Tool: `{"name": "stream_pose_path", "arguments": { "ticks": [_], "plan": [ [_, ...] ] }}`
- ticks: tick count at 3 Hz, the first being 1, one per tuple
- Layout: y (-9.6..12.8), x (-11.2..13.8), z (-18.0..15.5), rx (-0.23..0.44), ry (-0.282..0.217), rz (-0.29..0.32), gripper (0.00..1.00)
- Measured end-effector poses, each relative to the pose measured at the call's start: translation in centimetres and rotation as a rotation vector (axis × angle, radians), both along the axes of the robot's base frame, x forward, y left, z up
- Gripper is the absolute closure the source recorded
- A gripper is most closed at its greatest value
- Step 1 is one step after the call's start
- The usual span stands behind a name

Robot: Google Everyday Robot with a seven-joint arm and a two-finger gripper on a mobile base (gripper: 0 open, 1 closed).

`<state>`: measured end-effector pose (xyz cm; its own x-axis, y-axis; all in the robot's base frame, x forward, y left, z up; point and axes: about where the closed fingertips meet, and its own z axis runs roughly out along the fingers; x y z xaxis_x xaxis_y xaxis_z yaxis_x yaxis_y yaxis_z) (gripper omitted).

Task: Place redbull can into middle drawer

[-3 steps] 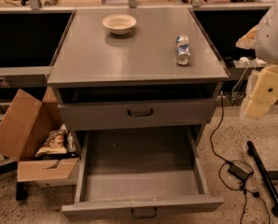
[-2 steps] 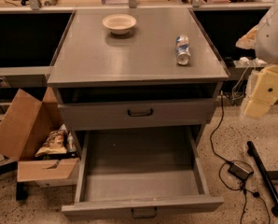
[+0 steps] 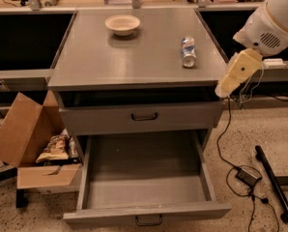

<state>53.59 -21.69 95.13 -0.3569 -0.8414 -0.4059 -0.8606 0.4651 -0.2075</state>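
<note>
The body of the redbull can [image 3: 188, 53] is on the grey cabinet top. My gripper needs to go to it next and close there.
The redbull can [image 3: 188, 51] lies on its side on the grey cabinet top [image 3: 134, 62], near the right edge. The middle drawer [image 3: 144, 166] is pulled wide open below, and its grey floor is bare. My gripper [image 3: 233, 76], a cream piece at the end of the white arm [image 3: 272, 23], hangs just off the cabinet's right front corner, to the right of the can and slightly nearer the front. It holds nothing that I can see.
A cream bowl [image 3: 122, 24] sits at the back of the cabinet top. The upper drawer front [image 3: 141, 116] with a black handle is slightly open. An open cardboard box [image 3: 23, 134] with snack bags stands on the floor at left. Cables [image 3: 245, 175] and a black bar [image 3: 277, 187] lie on the floor at right.
The arm and gripper have moved left and back, closer to the cabinet's right front corner. The can, bowl and drawers have not moved.
</note>
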Motion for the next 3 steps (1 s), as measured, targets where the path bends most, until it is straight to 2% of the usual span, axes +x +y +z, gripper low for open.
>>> {"name": "stream_pose_path", "arguments": {
  "ticks": [1, 2, 3],
  "plan": [
    [0.0, 5.2, -1.7, 0.106, -0.02, -0.093, 0.0],
    [0.5, 10.5, -4.5, 0.199, 0.012, -0.139, 0.0],
    [0.5, 10.7, -4.6, 0.202, 0.015, -0.149, 0.0]
  ]
}}
